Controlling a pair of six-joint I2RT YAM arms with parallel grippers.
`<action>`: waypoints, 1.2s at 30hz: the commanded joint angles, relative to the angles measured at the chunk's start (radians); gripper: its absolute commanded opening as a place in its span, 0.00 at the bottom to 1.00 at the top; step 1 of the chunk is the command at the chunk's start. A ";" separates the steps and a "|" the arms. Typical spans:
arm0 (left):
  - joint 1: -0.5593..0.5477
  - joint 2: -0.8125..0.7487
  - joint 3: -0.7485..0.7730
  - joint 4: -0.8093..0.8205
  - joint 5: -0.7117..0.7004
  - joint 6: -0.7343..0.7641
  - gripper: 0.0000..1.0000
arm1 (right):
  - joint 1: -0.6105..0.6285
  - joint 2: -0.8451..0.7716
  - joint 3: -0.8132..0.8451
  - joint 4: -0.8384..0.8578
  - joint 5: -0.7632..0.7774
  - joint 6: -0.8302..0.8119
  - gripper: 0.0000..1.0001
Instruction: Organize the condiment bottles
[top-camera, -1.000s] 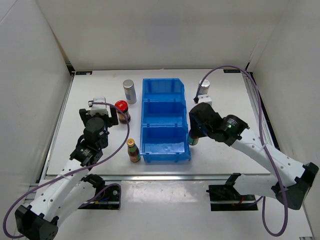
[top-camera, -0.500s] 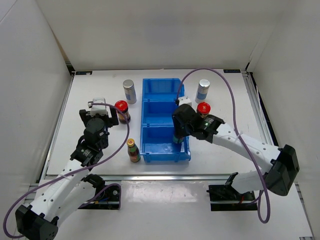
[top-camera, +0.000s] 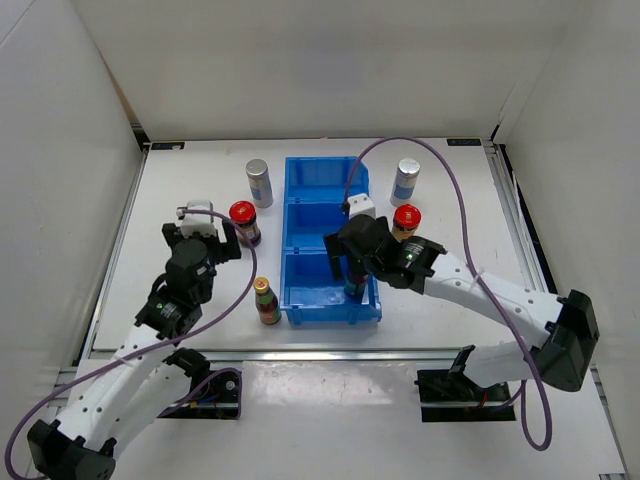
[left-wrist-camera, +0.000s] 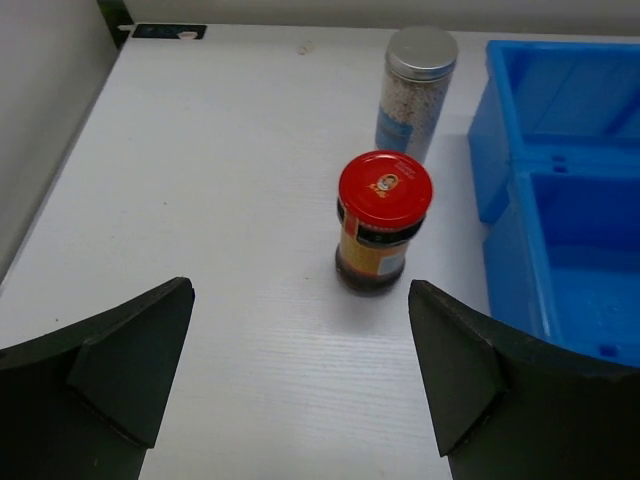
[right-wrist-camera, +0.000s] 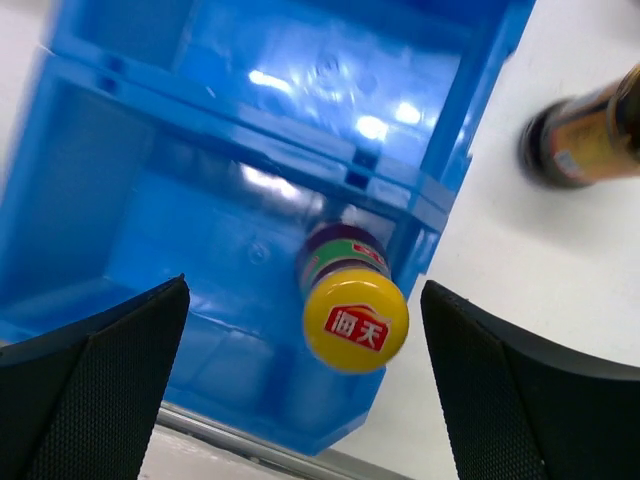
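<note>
The robot's right gripper needs to next go to the red lid (top-camera: 407, 215) of the red-lidded jar on that gripper's own side of the blue bin and close there.
My right gripper (top-camera: 347, 262) (right-wrist-camera: 304, 290) hangs open over the near compartment of the blue bin (top-camera: 288, 215) (right-wrist-camera: 110, 75). A yellow-capped bottle (right-wrist-camera: 355, 318) (top-camera: 352, 285) stands in that compartment by its right wall, clear of both fingers. The other yellow-capped bottle (top-camera: 266, 300) stands left of the bin. My left gripper (top-camera: 200, 238) (left-wrist-camera: 300, 290) is open and empty, facing a red-lidded jar (left-wrist-camera: 384, 220) (top-camera: 243, 222) and a silver-topped cylinder (left-wrist-camera: 417, 90) (top-camera: 258, 182). Right of the bin stand a second red-lidded jar (top-camera: 406, 222) and a second cylinder (top-camera: 405, 181).
The bin's far and middle compartments hold nothing. In the right wrist view a dark jar with an orange label (right-wrist-camera: 585, 140) stands on the table right of the bin, its lid cut off. White walls enclose the table; a metal rail (top-camera: 330, 352) runs along the near edge.
My right arm swung left from beside the bin's right wall to over the near compartment with the yellow-capped bottle, then its jaws opened and let go. The left arm barely shifted.
</note>
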 joint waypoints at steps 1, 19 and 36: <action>-0.005 -0.022 0.168 -0.168 0.125 -0.048 1.00 | 0.015 -0.078 0.115 -0.015 0.101 -0.017 1.00; -0.005 -0.100 0.156 -0.352 0.850 -0.294 1.00 | 0.015 -0.334 0.052 -0.027 0.245 -0.116 1.00; -0.129 0.020 0.018 -0.292 0.654 -0.356 1.00 | 0.015 -0.275 0.049 -0.037 0.264 -0.109 1.00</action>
